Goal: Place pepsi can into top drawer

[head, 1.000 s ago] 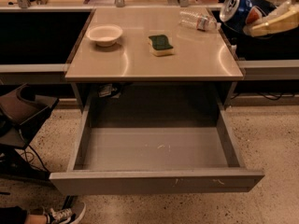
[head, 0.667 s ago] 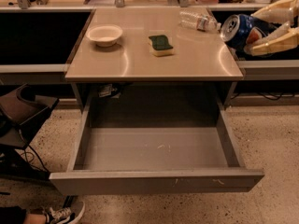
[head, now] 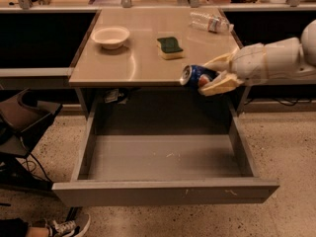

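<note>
The robot's gripper will release the pepsi can, now held above the drawer's back part, on the middle of the open top drawer's grey bottom (head: pixel 168 144).
The pepsi can (head: pixel 194 76) is blue with a silver end facing left. It lies on its side between the cream fingers of my gripper (head: pixel 210 75), which is shut on it. The gripper reaches in from the right and holds the can in the air at the table's front edge, above the back right part of the top drawer (head: pixel 163 157). The drawer is pulled wide open below the table and its grey interior holds only a small white and dark thing at the back left.
On the table (head: pixel 143 63) stand a white bowl (head: pixel 110 36) at the left, a green and yellow sponge (head: pixel 170 47) in the middle, and a clear plastic bottle (head: pixel 210 22) lying at the back right. A dark chair (head: pixel 22 127) and a shoe (head: pixel 66 227) are at the left.
The gripper with the can has moved left and down, from beyond the table's right back corner to the table's front edge above the open drawer.
</note>
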### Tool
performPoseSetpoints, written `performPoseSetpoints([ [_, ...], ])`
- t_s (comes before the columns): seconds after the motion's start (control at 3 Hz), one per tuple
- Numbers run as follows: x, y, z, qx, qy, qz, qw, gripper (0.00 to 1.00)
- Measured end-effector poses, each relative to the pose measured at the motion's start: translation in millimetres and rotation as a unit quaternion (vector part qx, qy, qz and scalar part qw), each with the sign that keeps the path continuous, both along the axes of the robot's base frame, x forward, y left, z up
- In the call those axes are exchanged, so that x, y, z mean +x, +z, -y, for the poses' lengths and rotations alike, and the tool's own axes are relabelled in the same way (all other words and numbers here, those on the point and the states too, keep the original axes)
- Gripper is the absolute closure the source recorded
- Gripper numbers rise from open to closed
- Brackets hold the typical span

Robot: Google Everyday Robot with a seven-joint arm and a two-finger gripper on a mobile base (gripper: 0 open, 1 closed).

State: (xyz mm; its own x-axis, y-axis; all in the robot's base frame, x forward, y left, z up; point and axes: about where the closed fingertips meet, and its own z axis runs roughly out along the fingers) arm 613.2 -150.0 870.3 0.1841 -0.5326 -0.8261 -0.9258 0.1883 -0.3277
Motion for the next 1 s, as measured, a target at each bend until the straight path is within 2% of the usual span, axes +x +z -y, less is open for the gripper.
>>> performPoseSetpoints([
  [0.33, 16, -58, -31, -0.002, 0.005, -0.040, 0.9992, 1.00],
  [0.67, 8, -95, -43, -0.019, 0.004, -0.073, 0.9972, 1.00],
  [1.0, -10, -116, -48, -0.055, 0.006, -0.099, 0.9936, 1.00],
])
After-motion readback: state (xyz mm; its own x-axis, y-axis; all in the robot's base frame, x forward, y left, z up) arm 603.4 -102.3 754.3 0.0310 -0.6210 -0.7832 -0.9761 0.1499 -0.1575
